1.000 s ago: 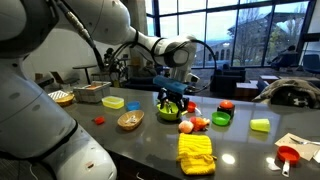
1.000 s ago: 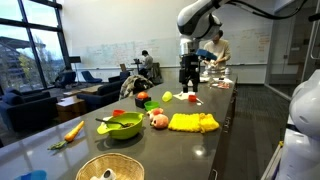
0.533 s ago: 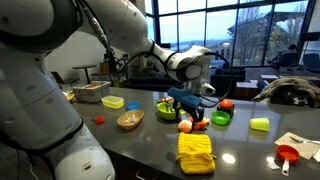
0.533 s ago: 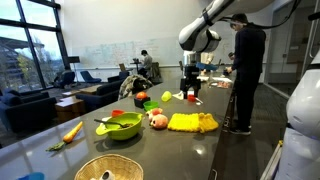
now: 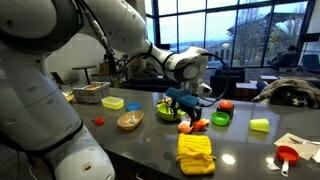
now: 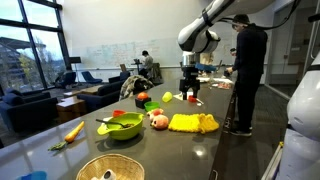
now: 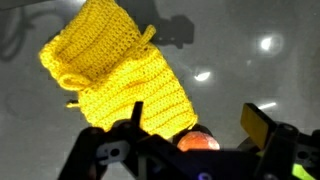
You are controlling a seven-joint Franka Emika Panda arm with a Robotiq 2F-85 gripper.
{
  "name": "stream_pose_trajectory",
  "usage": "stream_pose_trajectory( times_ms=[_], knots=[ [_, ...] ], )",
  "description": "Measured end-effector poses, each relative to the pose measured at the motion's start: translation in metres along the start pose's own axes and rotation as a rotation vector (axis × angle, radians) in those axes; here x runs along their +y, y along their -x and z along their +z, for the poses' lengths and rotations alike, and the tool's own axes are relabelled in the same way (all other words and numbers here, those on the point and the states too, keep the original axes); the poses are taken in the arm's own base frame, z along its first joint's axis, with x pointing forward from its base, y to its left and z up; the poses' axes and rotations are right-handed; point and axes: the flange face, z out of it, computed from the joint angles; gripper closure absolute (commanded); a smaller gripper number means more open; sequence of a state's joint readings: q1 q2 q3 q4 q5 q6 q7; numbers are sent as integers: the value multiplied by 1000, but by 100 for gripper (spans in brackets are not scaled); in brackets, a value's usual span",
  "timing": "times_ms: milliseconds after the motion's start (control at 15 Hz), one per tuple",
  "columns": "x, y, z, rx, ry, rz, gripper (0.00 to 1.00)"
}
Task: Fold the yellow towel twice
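The yellow towel's front corner (image 5: 211, 170) (image 7: 47, 62) on the red scoop's side is the next place my gripper should go to and close on.
The yellow towel (image 5: 196, 153) lies folded and flat on the dark table near its front edge. It also shows in an exterior view (image 6: 193, 122) and fills the upper left of the wrist view (image 7: 115, 70). My gripper (image 5: 187, 102) hangs above the table behind the towel, over the fruit, and it also shows in an exterior view (image 6: 190, 88). In the wrist view its jaws (image 7: 200, 122) are spread apart and hold nothing. An orange fruit (image 7: 197, 142) shows on the table below them.
A green bowl (image 5: 168, 110), an orange ball (image 5: 186, 126), a wicker bowl (image 5: 130, 120), a flat yellow container (image 5: 113, 102), a yellow-green cup (image 5: 260, 125) and a red scoop (image 5: 288, 155) stand around. A person (image 6: 245, 70) stands at the table's side.
The gripper has moved from over the green bowl toward the fruit and the towel. A person has stepped in beside the table. Little has moved in the last half second.
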State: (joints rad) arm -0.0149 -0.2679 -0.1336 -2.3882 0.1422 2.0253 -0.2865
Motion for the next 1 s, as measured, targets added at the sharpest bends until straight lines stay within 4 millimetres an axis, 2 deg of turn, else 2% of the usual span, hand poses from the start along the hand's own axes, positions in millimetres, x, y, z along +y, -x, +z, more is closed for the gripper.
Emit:
stream_pose_trajectory(
  times_ms=[267,600,800,1000],
  knots=[
    [6,-4,-2,21,22,25,0],
    [49,-2,-1,59,131,171,0],
    [63,6,10,27,118,220,0],
    [63,13,30,-1,53,253,0]
  ],
)
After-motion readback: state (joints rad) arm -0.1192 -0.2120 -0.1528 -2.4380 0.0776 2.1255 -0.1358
